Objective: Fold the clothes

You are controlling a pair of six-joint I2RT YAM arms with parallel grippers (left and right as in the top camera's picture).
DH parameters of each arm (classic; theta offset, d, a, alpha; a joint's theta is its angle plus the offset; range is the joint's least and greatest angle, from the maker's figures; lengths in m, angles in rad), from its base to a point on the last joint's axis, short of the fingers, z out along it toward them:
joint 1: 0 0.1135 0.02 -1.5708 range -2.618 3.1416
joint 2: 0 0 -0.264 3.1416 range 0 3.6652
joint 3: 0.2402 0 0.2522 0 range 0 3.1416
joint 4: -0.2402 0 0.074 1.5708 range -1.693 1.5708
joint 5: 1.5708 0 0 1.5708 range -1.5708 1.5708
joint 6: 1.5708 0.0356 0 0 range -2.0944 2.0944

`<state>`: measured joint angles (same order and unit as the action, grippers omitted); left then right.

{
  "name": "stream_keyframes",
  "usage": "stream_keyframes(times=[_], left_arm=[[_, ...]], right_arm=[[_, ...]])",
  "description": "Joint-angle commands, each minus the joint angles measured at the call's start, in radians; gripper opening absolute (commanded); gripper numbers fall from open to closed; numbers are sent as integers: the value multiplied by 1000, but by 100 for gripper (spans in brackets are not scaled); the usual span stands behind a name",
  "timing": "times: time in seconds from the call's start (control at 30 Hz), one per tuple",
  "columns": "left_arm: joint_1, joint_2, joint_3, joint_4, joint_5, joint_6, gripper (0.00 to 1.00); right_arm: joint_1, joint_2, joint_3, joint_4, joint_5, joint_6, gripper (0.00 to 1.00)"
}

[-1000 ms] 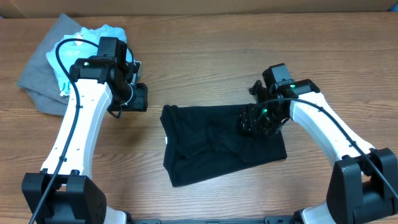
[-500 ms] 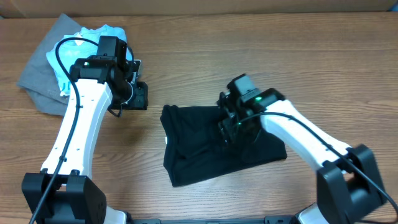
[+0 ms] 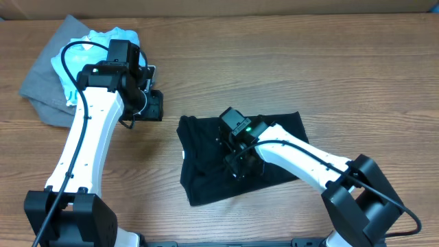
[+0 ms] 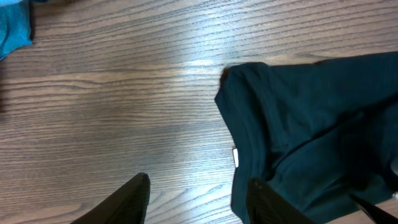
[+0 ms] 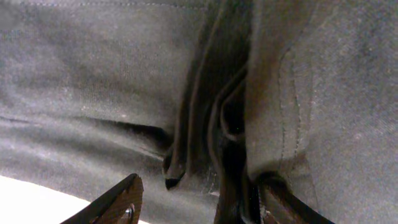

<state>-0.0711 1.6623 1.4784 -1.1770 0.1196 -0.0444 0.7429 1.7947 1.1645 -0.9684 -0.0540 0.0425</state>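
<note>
Next, my right gripper pinches the T-shirt's raised fold (image 5: 264, 118) and pulls it away from the white tag before folding, because the black T-shirt's fabric is bunched up in its middle.
The black T-shirt (image 3: 206, 161) lies crumpled on the wooden table, front centre. It also shows in the left wrist view (image 4: 311, 112), with its small white tag (image 4: 236, 157) at the neck edge. My right gripper (image 3: 240, 161) is low over the middle of the shirt. In the right wrist view its fingers (image 5: 199, 199) stand wide apart, with a raised fold of black fabric (image 5: 230, 124) between them, close to the right finger. My left gripper (image 3: 152, 106) hovers open and empty over bare wood just left of the shirt, as its wrist view (image 4: 196, 199) shows.
A light blue T-shirt (image 3: 103, 38) lies on a grey garment (image 3: 44, 86) at the back left, beside my left arm. A corner of the blue cloth shows in the left wrist view (image 4: 12, 25). Bare wood (image 3: 274, 55) lies behind the black shirt.
My right gripper has moved left from the shirt's right edge to its middle, without dragging fabric along, and the shirt's right side has kept its shape. The left arm has not moved.
</note>
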Motion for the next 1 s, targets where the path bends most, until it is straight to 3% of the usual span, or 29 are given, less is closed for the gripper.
stream_keyframes(times=[0.0, 0.33, 0.4, 0.6, 0.7, 0.87, 0.9, 0.93, 0.97], left_arm=[[5, -13, -3, 4, 11, 15, 53], [5, -13, -3, 3, 11, 15, 53], [5, -13, -3, 3, 11, 15, 52], [5, -13, -3, 6, 11, 15, 53], [5, -13, -3, 6, 11, 15, 53], [5, -13, -3, 4, 11, 15, 52], [5, -13, -3, 4, 11, 15, 52], [5, -13, -3, 3, 11, 15, 52], [5, -13, -3, 3, 11, 15, 53]], right_arm=[[-1, -3, 2, 3, 43, 80, 60], [-1, -3, 2, 52, 140, 195, 37], [-1, -3, 2, 51, 142, 195, 37], [2, 6, 1, 45, 142, 178, 57], [2, 21, 0, 42, 139, 163, 56], [2, 55, -1, 35, 140, 163, 30], [2, 57, 0, 28, 144, 164, 11], [2, 55, 2, 20, 159, 174, 4], [2, 54, 7, 8, 186, 193, 4]])
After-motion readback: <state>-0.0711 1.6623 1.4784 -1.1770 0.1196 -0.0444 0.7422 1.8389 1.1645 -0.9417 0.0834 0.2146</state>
